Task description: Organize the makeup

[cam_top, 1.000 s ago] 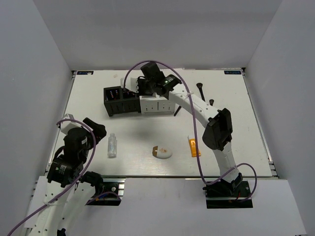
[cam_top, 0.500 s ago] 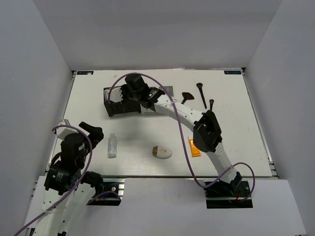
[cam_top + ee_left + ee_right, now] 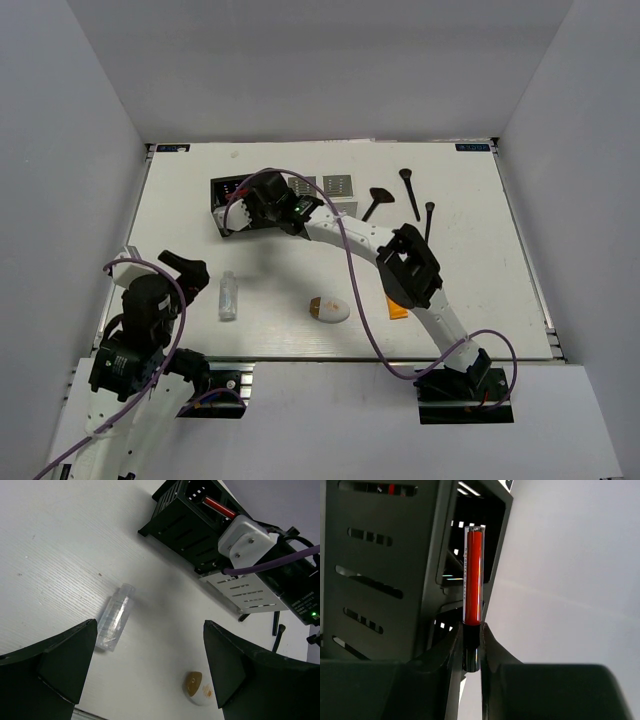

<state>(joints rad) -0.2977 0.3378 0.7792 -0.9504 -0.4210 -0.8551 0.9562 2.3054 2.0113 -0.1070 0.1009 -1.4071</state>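
Next, I open my right gripper and leave the red lip stick in the black organizer's section farther from the white organizer (image 3: 235,190) (image 3: 473,545).
My right gripper (image 3: 471,640) is shut on the black base of a thin red lip stick (image 3: 473,575) and holds it slanted over the black slotted organizer (image 3: 380,570). In the top view the right gripper (image 3: 240,207) is over that black organizer (image 3: 222,190). Another red lip stick (image 3: 218,508) lies in it. My left gripper (image 3: 182,270) is open and empty, above the table near a small clear bottle (image 3: 229,296) lying flat. The bottle (image 3: 114,617) and the white oval compact (image 3: 197,689) show between its fingers. The compact (image 3: 330,310) lies at front centre.
A white slotted organizer (image 3: 335,188) stands right of the black one. Three long black brushes (image 3: 408,190) lie at the back right. The orange tube (image 3: 397,308) is partly hidden under my right arm. Grey walls enclose the table.
My right arm swung left from over the white organizer to the black organizer, carrying the lip stick. My left arm drew back slightly toward the near edge.
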